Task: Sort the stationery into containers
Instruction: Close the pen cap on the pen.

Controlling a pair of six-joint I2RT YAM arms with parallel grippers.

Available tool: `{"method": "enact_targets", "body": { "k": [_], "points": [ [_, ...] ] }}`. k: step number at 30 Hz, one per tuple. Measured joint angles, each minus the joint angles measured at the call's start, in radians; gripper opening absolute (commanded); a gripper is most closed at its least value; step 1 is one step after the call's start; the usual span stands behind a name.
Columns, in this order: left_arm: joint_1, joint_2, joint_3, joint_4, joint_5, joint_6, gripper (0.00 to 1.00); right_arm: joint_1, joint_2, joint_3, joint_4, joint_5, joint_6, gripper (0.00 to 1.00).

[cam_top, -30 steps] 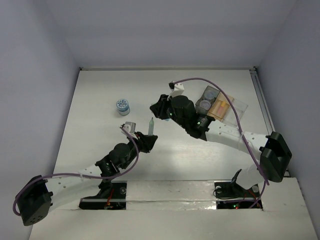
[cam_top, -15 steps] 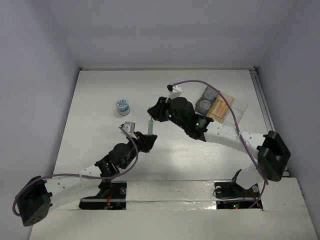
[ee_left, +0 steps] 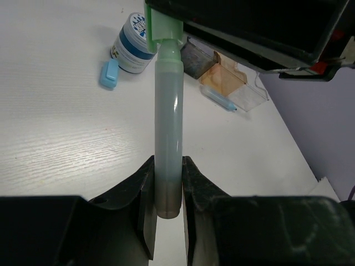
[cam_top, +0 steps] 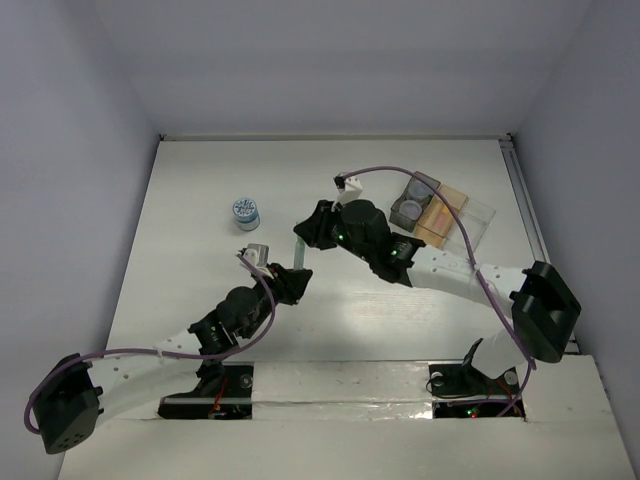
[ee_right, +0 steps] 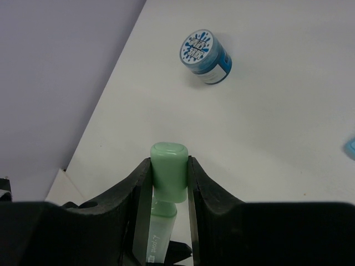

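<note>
Next, I let go of the pale green marker with my right gripper inside the tan bin (cam_top: 437,216), along its side next to the grey bin.
My left gripper (ee_left: 168,191) is shut on the tail end of a pale green marker (ee_left: 168,133) and holds it upright above the table. My right gripper (ee_right: 169,173) is shut on the marker's green cap (ee_right: 169,166). In the top view both grippers meet at the marker (cam_top: 299,255) in mid-table. A small jar (cam_top: 245,212) with a blue-and-white top stands to the far left of them, and it also shows in the right wrist view (ee_right: 205,55). A blue capsule piece (ee_left: 109,73) lies beside the jar (ee_left: 132,36). The joined bins (cam_top: 470,225) stand at the right.
In the left wrist view the grey bin (ee_left: 195,55), tan bin (ee_left: 224,80) and clear bin (ee_left: 250,98) stand in a row, with a thin blue-tipped piece (ee_left: 220,101) lying in front of them. The grey bin (cam_top: 413,199) holds small round tubs. White walls close the table's sides.
My right gripper has moved left and down with the marker's cap still in its grip. My left gripper has stayed put with the marker.
</note>
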Motion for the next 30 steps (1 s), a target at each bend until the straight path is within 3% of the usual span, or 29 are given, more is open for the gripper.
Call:
{"method": "enact_targets", "body": {
  "k": [9,23,30],
  "points": [
    [0.000,-0.003,0.000,-0.022,-0.012,0.000,0.00,0.008,0.000,-0.048,0.051,-0.036,0.042,0.00],
    [-0.011,-0.012,0.000,-0.021,-0.002,0.011,0.00,0.005,-0.038,-0.193,0.280,-0.122,0.175,0.00],
    [-0.011,-0.090,0.011,-0.069,0.001,0.025,0.00,-0.006,-0.038,-0.220,0.380,-0.182,0.205,0.00]
  ]
}}
